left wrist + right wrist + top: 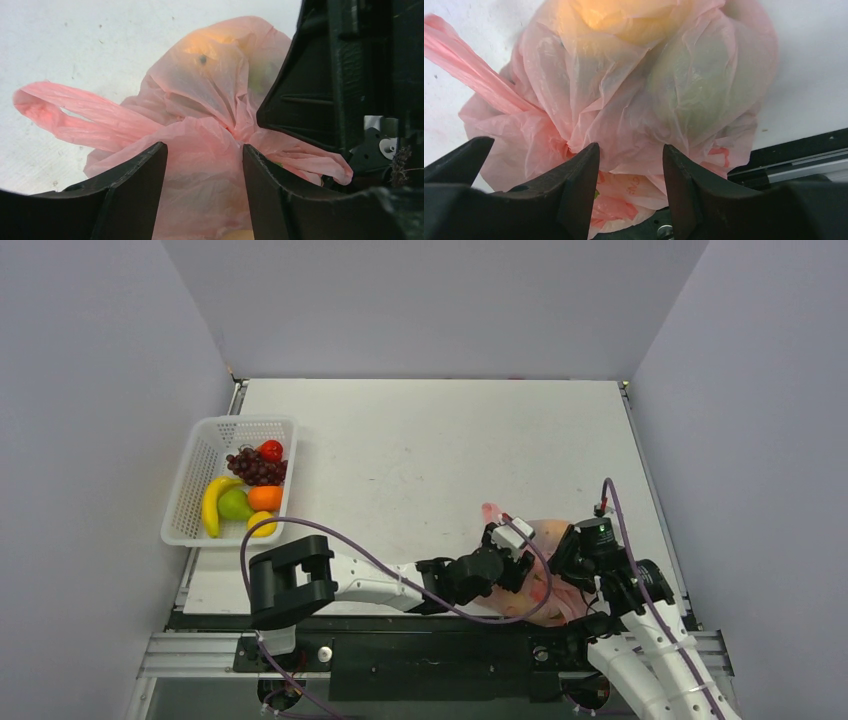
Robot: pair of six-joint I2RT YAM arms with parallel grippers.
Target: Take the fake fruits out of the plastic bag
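Next, I pinch the bag's loose folds (633,167) with my right gripper and pull them away from my left gripper, since the bag's opening sits bunched shut beside the fruits.
The pink plastic bag (548,537) lies at the near right of the table, between my two grippers. My left gripper (512,550) is at its left side; in the left wrist view (204,150) its jaws stand apart with bag film (200,165) filling the gap. My right gripper (566,568) is at the bag's right side; in the right wrist view (631,149) its jaws stand apart against the bag (624,100). Through the film show an orange fruit (624,17) and a green fruit (704,85). One loop handle (65,112) sticks out left.
A white mesh basket (190,480) at the far left holds a banana (211,505), green pear (235,505), orange (265,497), lemon (262,524), grapes (257,468) and a red fruit (271,450). The black rail (794,150) runs just in front of the bag. A purple cable (300,525) loops over the table.
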